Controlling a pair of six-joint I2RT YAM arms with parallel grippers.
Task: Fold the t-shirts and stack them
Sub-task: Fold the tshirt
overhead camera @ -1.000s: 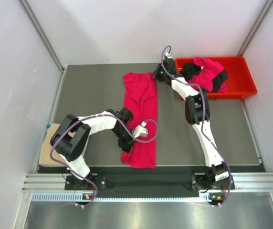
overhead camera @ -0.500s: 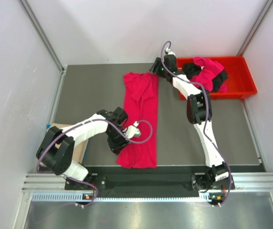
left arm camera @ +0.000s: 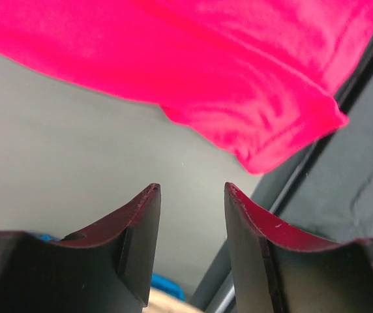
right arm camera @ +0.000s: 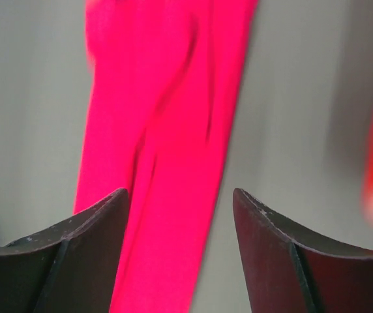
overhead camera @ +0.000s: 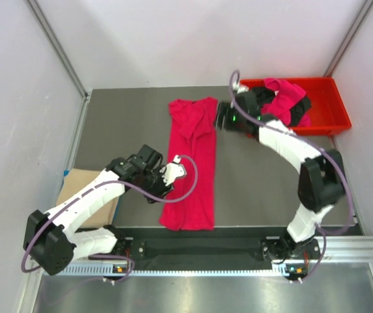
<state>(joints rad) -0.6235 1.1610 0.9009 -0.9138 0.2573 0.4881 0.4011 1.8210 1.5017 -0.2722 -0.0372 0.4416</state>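
Observation:
I should next use my left gripper to grab the near corner [overhead camera: 162, 223] [left arm camera: 252, 167] of the folded magenta t-shirt, on the t-shirt's side toward the stack of folded t-shirts.
A magenta t-shirt [overhead camera: 192, 163] lies on the grey table, folded lengthwise into a long strip that runs from far to near. My left gripper [overhead camera: 152, 190] hovers just left of the strip's near half, open and empty. In the left wrist view the shirt's near corner [left arm camera: 284, 137] lies beyond the open gripper [left arm camera: 192, 189]. My right gripper [overhead camera: 222, 117] sits beside the strip's far right edge, open and holding nothing. In the right wrist view the shirt [right arm camera: 160, 130] stretches away past the spread gripper [right arm camera: 181, 192]. Another magenta t-shirt [overhead camera: 284, 91] and a black t-shirt [overhead camera: 301, 112] lie crumpled in the tray.
The red plastic tray [overhead camera: 333, 107] stands at the table's far right corner, close behind the right arm. A stack of folded t-shirts, a beige one on top [overhead camera: 81, 192], sits on the table's near left corner by the left arm. The table's black front edge [left arm camera: 343, 182] runs just near of the shirt.
Both grippers have opened and let go of the magenta shirt. The left gripper drew back to the left of it. The right gripper swung from the far end to the strip's right side.

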